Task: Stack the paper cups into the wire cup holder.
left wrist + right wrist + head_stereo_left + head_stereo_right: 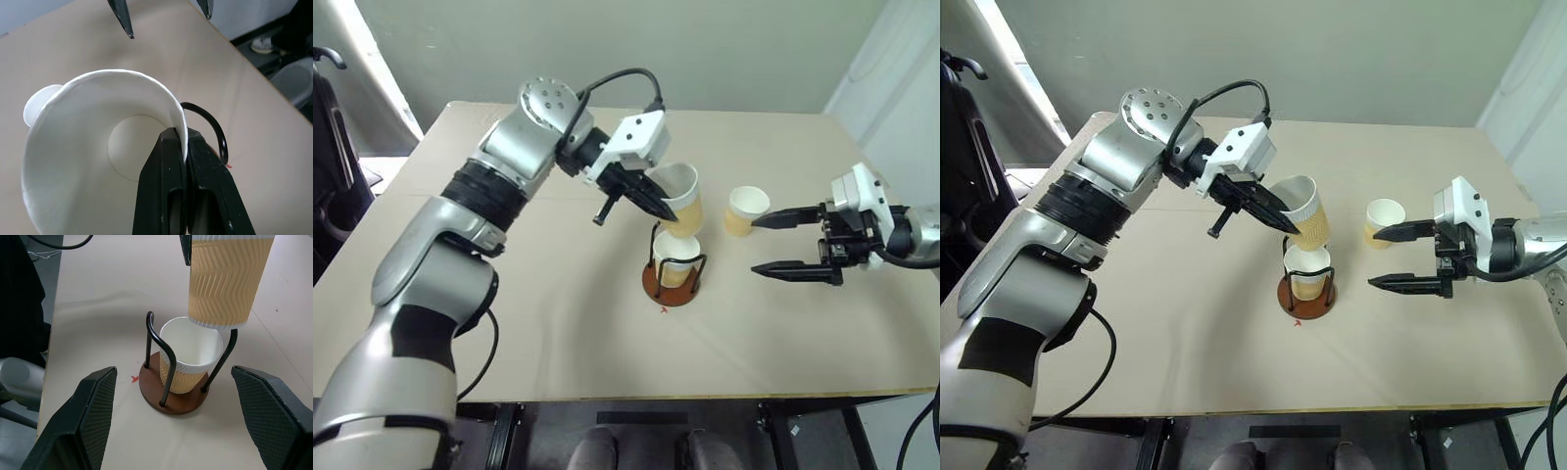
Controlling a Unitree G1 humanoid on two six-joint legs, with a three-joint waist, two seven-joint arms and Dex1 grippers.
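My left gripper needs to release the tan ribbed paper cup, which hangs tilted above the holder now, inside the second paper cup (677,250) that stands between the black wire loops.
My left gripper (658,208) is shut on the white rim of a tan ribbed paper cup (683,201), pinching its wall (181,142). That cup hangs tilted just above the wire cup holder (674,286), its bottom over the mouth of a second paper cup (188,357) that stands upright inside the black wire loops. A third paper cup (745,211) stands on the table to the holder's right. My right gripper (754,246) is open beside that third cup, its upper finger close to the cup, with nothing between its fingers.
The tan table (558,323) has bare room to the left of and in front of the holder. A small red mark (134,379) lies by the holder's base. A dark chair (328,166) stands past the table's left edge.
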